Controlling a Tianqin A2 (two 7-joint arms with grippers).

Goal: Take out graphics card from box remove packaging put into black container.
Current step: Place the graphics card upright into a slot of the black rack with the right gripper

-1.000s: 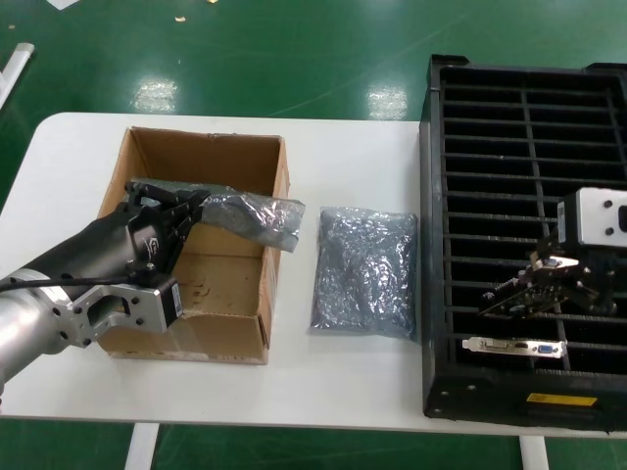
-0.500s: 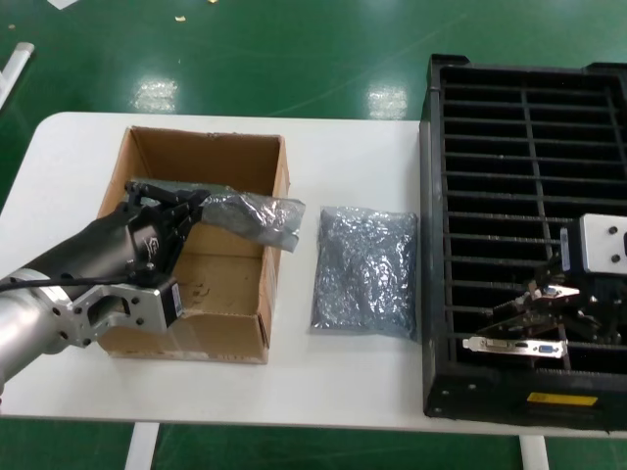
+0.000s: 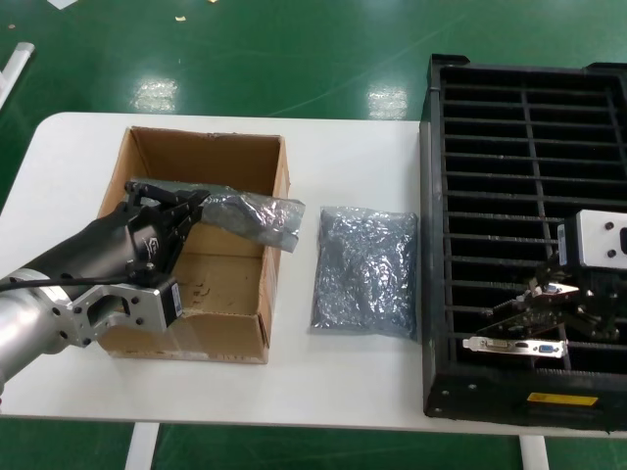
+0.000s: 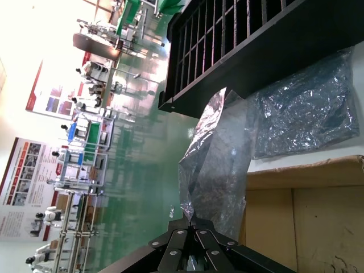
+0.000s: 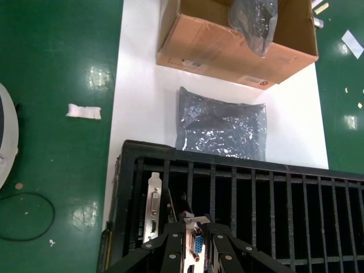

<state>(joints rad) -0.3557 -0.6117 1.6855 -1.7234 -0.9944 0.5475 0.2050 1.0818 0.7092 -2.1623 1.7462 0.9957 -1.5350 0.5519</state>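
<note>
The graphics card in my right gripper needs to be released in the slot [image 3: 498, 322] [image 5: 177, 201] just behind the standing card in the black container.
My left gripper [image 3: 199, 206] is shut on one end of the crinkly grey packaging [image 3: 253, 217], which hangs over the brown box [image 3: 211, 323] and past its right wall. In the left wrist view the jaws [image 4: 191, 218] pinch the packaging [image 4: 219, 165] at its corner. Over the front rows of the black container [image 3: 460, 196], my right gripper [image 3: 545, 296] is shut on a graphics card [image 3: 529, 294]. The right wrist view shows the fingers [image 5: 170, 250] clamped on the card's silver bracket with its blue port [image 5: 198, 243]. A second graphics card [image 3: 516, 345] stands in the front slot.
Another flat silver bag [image 3: 366, 272] lies on the white table [image 3: 353, 382] between the box and the container. A yellow label [image 3: 561, 399] marks the container's front rim. Green floor surrounds the table.
My right gripper has moved level with the graphics card toward the container's front slots. The left arm and its bag have stayed still.
</note>
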